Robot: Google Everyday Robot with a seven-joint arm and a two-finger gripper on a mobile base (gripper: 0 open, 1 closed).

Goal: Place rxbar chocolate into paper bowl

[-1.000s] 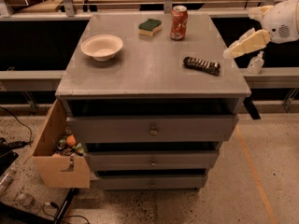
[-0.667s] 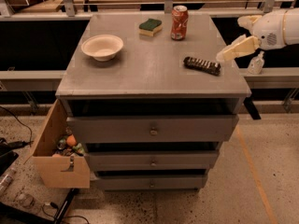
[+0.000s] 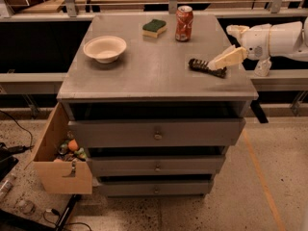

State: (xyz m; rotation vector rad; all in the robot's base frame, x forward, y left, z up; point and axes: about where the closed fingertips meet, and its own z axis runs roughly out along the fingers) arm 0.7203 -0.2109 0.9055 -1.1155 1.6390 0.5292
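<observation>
Next, I close on the rxbar chocolate's far end (image 3: 217,71), away from the paper bowl.
The rxbar chocolate (image 3: 203,67) is a slim dark wrapped bar lying flat on the right side of the grey cabinet top (image 3: 154,66). The paper bowl (image 3: 105,48) is off-white, upright and empty, on the left side of the top. My gripper (image 3: 215,63) comes in from the right on a white arm (image 3: 274,38). Its pale fingers (image 3: 226,59) reach down over the right end of the bar and hide part of the bar. The bowl is far to the left of the gripper.
A red soda can (image 3: 184,23) stands at the back, right of centre. A green-and-yellow sponge (image 3: 154,27) lies left of it. An open brown cardboard box stands on the floor at the lower left with small items inside. Railings and another table stand behind.
My gripper has moved left and down from off the cabinet's right edge to the right end of the bar. The bar, bowl, can and sponge have not moved.
</observation>
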